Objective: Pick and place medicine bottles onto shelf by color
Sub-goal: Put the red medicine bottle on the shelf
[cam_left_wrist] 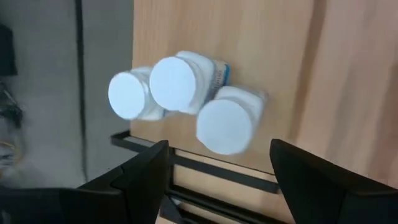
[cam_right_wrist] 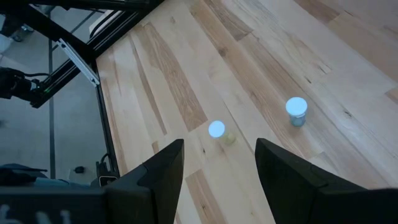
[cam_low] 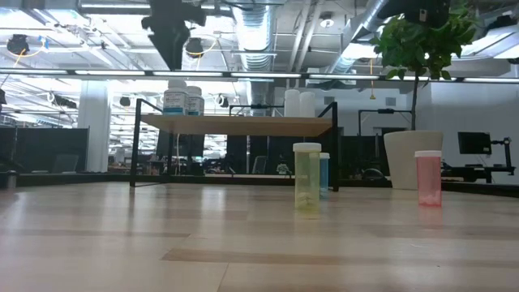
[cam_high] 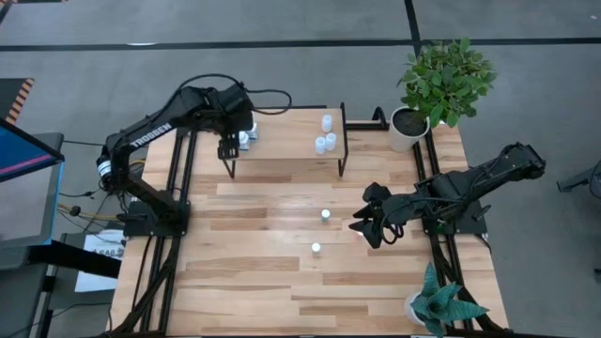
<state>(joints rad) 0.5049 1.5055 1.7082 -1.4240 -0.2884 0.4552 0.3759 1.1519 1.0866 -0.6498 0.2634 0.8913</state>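
Note:
I need to next close my right gripper on the red bottle's white cap [cam_high: 360,233], leaving the yellowish and blue bottles standing.
The shelf [cam_high: 282,143] stands at the table's far side, a light-wood top on black legs. Three white medicine bottles [cam_left_wrist: 174,81] stand close together on its left end. Three white ones [cam_high: 325,139] stand on its right end. My left gripper [cam_left_wrist: 217,171] hangs open above the left-end bottles, pointing steeply down and clear of them. Three small bottles stand on the tabletop: a yellowish one [cam_right_wrist: 216,129], a blue one [cam_right_wrist: 296,109] and a red one. A red one [cam_low: 428,178] shows in the low view. My right gripper [cam_right_wrist: 217,168] waits open above the table, right of these.
A potted plant in a white pot [cam_high: 410,127] stands at the table's far right, beside the shelf. A second plant [cam_high: 434,305] stands at the near right corner. Bare wood lies left and near of the loose bottles.

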